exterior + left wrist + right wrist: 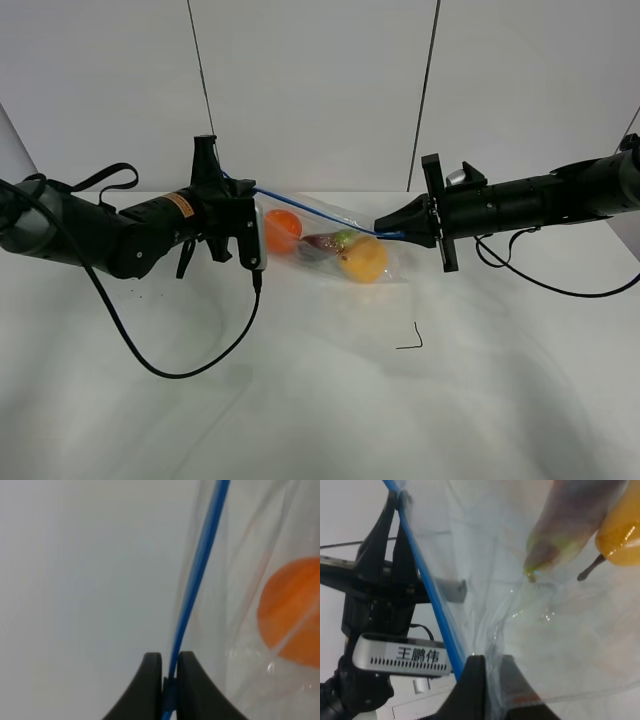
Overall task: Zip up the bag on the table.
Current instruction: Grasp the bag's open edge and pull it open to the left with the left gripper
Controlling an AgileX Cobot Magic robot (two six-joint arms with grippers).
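My left gripper will release the blue strip's end, now held stretched above the table, near the table's back edge [204, 179], next to the dark seam behind it.
The clear bag [330, 240] rests on the white table [320, 400], its top edge stretched between my two grippers. Its blue zipper strip [300, 204] runs taut along the top edge. An orange fruit [281, 229], a purple piece [322, 243] and a yellow fruit [364, 259] show through it. My left gripper [228, 182] is shut on the strip's left end; the left wrist view shows its fingertips [150, 680] pinching the blue strip [195, 580]. My right gripper [385, 229] is shut on the strip's right end, with bag plastic between its jaws [487, 680].
A black cable [190, 360] from the left arm loops over the table at front left. A small black corner mark [412, 340] lies on the table in front of the bag. A white wall with two dark vertical seams stands behind.
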